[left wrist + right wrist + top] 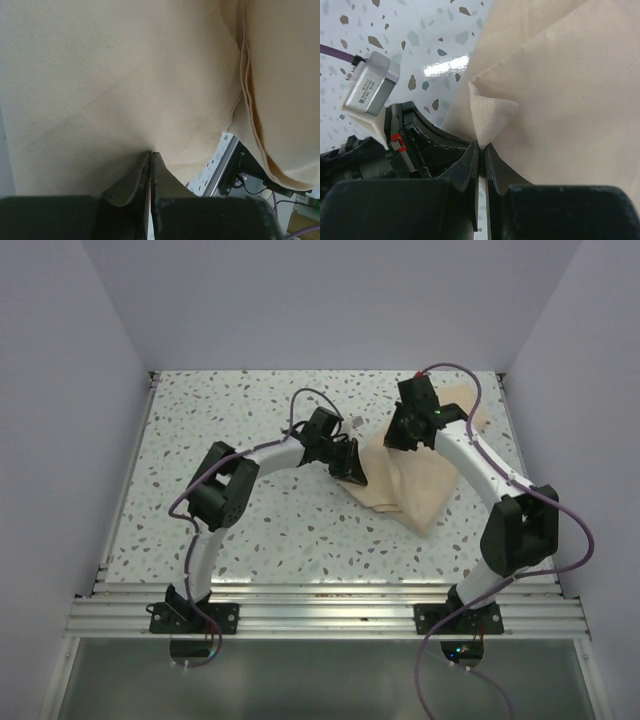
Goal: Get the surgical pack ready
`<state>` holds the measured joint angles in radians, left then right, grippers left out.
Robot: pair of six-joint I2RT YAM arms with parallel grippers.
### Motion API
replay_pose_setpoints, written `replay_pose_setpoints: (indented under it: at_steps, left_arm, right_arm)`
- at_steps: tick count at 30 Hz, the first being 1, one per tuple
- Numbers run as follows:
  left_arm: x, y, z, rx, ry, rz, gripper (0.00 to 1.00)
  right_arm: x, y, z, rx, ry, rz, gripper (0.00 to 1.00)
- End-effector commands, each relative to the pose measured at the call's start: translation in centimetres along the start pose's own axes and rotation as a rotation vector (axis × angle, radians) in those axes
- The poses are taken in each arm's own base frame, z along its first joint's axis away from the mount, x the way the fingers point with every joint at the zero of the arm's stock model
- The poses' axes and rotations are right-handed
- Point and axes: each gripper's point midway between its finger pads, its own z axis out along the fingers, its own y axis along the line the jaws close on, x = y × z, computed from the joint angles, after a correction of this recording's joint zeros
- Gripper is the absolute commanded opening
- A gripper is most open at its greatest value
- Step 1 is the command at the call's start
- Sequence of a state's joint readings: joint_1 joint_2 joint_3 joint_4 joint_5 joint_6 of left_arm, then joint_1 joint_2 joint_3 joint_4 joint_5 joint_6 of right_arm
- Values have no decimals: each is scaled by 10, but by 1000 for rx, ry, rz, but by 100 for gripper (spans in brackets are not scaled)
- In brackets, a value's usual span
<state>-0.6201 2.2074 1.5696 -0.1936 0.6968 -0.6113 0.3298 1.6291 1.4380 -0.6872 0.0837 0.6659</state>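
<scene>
My right gripper will let go of the corner of the cloth at the sheet's edge bordering the speckled table (pixel 361 440) (pixel 454 53), near my left gripper.
The surgical pack shows as a tan cloth sheet (pixel 420 485), folded over in layers on the speckled table right of centre. My left gripper (pixel 352 468) is at the sheet's left edge; in the left wrist view, where cloth (pixel 125 75) fills the frame, the left gripper (pixel 151 153) is shut with its tips pinching the fabric. My right gripper (pixel 400 436) is over the sheet's upper left part. The right wrist view shows the right gripper (pixel 481 145) shut on a small upturned corner of the cloth (pixel 490 112). Nothing else of the pack shows.
The speckled table (pixel 230 410) is walled in by white panels on the left, back and right. An aluminium rail (pixel 330 610) with both arm bases runs along the near edge. The left arm's wrist camera (pixel 370 90) sits close beside the right gripper.
</scene>
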Motion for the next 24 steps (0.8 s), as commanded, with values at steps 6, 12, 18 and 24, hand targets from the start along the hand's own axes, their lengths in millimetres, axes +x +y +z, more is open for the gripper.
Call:
replay_pose_setpoints:
  at_steps: [6, 12, 18, 24]
  left_arm:
    - [-30, -3, -29, -65, -109, 31, 4]
    - [-47, 4, -61, -79, -160, 20, 7]
    - [-49, 3, -71, -67, -160, 25, 9]
    - [-54, 2, -81, -70, -175, 38, 13]
  right_arm:
    - [-37, 27, 7, -7, -121, -17, 0]
    - [-54, 8, 6, 111, -209, 41, 0]
    - [-59, 6, 25, 168, -206, 57, 0]
    - [-51, 21, 54, 129, -148, 48, 0]
